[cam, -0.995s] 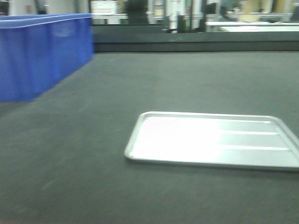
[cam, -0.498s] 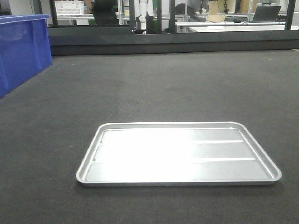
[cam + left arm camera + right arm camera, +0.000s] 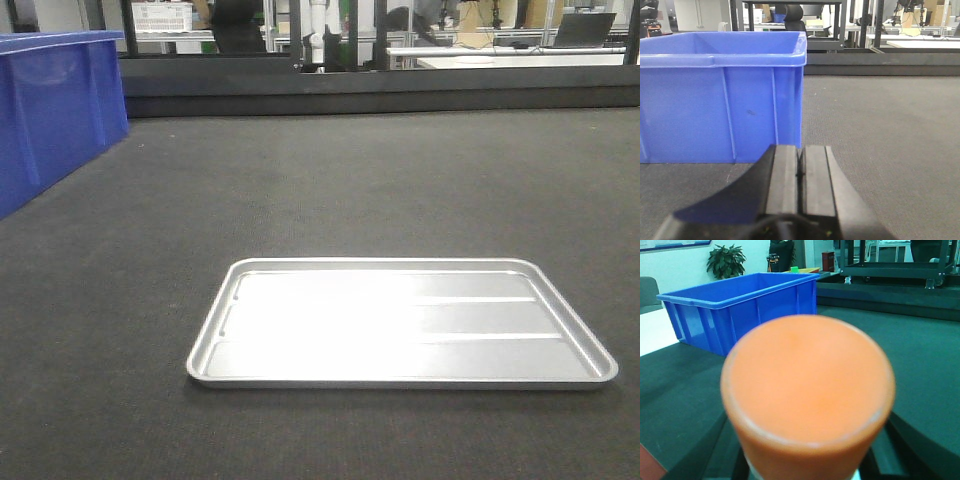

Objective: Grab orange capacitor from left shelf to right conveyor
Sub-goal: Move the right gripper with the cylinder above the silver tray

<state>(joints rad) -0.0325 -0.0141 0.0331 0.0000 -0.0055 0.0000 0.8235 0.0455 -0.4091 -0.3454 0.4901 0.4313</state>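
Note:
The robot's right gripper will set the orange capacitor upright near the middle of the flat steel tray (image 3: pixel 392 336) on the belt.
The orange capacitor (image 3: pixel 807 390) fills the right wrist view, end-on and blurred, held between the dark fingers (image 3: pixel 900 440) of my right gripper (image 3: pixel 807 460), which is shut on it above the dark grey conveyor belt (image 3: pixel 920 355). My left gripper (image 3: pixel 800 172) is shut and empty, its two black pads pressed together, low over the belt (image 3: pixel 880 135) in front of a blue bin. The belt (image 3: pixel 350 190) also fills the front view. The left shelf is out of view. Neither gripper shows in the front view.
A flat steel tray (image 3: pixel 400 325) lies on the belt in the front view. A blue plastic bin (image 3: pixel 55 100) stands at the belt's left; it also shows in the left wrist view (image 3: pixel 722 95) and the right wrist view (image 3: pixel 740 307). A dark rail (image 3: pixel 380 85) bounds the far edge.
The front view has swung: the tray went from right to centre-left, then back a little right, and the blue bin slid towards the left edge. The earliest frame is motion-blurred.

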